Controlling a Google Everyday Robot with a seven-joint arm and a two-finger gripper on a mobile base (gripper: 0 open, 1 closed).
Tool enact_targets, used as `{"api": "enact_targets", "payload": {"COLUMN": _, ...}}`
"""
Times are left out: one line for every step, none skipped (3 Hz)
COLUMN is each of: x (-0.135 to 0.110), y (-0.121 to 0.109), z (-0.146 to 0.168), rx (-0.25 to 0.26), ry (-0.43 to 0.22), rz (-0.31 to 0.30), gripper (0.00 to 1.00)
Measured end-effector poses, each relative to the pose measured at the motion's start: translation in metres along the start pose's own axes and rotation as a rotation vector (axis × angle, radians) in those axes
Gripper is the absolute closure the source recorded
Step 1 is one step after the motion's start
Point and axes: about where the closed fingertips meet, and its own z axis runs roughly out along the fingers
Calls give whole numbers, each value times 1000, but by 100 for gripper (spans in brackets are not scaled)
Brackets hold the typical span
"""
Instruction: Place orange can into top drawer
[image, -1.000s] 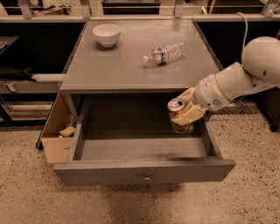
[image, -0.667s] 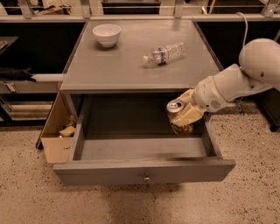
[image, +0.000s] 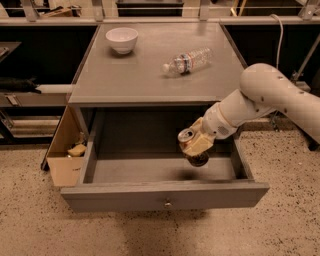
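Observation:
The orange can will be let go on the top drawer's bottom (image: 188, 163), slightly off the middle toward my arm's side.
The top drawer (image: 165, 196) is pulled open under the grey table, with a small round knob on its front panel. My gripper (image: 197, 145) comes in from the right on a white arm and is shut on the orange can (image: 188, 141). The can is tilted, its silver top pointing up and left. It hangs over the drawer's inside, right of the middle, a little above the floor of the drawer. Its middle is hidden behind the fingers.
A clear plastic water bottle (image: 187, 61) lies on the table top (image: 135, 80). A white bowl (image: 122, 39) stands at the back left. A cardboard box (image: 66, 150) leans against the table's left side. Shelving runs behind.
The gripper with the can has moved left and slightly down, further over the drawer's inside. The can stays held.

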Motion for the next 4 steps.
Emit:
{"api": "enact_targets", "payload": {"x": 2, "y": -6, "z": 30, "rx": -16, "ry": 46, "rz": 12, "gripper": 100}}
{"api": "enact_targets", "payload": {"x": 11, "y": -9, "z": 60, "rx": -27, "ry": 104, "rz": 22, "gripper": 100}}
{"api": "enact_targets", "payload": {"x": 28, "y": -9, "z": 82, "rx": -35, "ry": 134, "rz": 43, "gripper": 100}}
{"api": "enact_targets", "payload": {"x": 27, "y": -9, "z": 82, "rx": -35, "ry": 134, "rz": 43, "gripper": 100}}
